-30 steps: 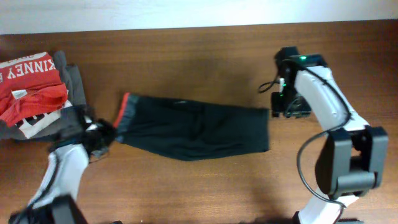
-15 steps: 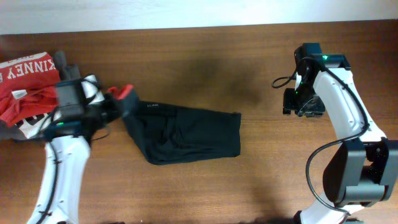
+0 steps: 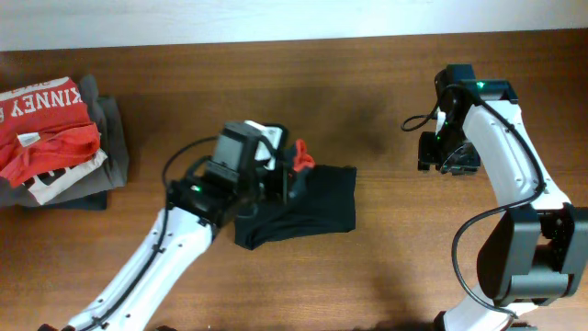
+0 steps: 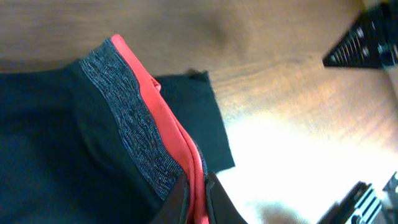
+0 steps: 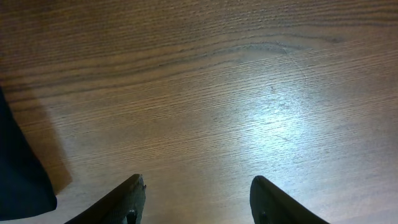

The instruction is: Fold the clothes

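Note:
Next, my left gripper lets go of the red-orange trim along the flat edge of the black pants [image 3: 353, 206] [image 4: 219, 129] facing my right gripper.
The black pants [image 3: 303, 210] lie bunched in the middle of the table, partly doubled over. My left gripper [image 3: 292, 168] is shut on their grey waistband with red-orange trim [image 4: 149, 93] and holds it lifted over the black fabric [image 4: 56, 143]. The red edge runs right between the closed fingers [image 4: 198, 198]. My right gripper [image 5: 196, 186] hovers open over bare wood at the right of the table, with nothing between its fingers; a black cloth edge [image 5: 22, 171] shows at its far left. From above, that right gripper [image 3: 443, 158] is well to the right of the pants.
A red T-shirt with white lettering [image 3: 44, 127] rests on folded grey garments [image 3: 108, 147] at the left edge. The wooden table [image 3: 386, 267] stretches around the pants. The right arm's base [image 3: 533, 257] stands at the lower right.
My left gripper has carried the waistband from the left side rightward across the pants, doubling the fabric over. The right gripper let go of the pant legs earlier and now holds still.

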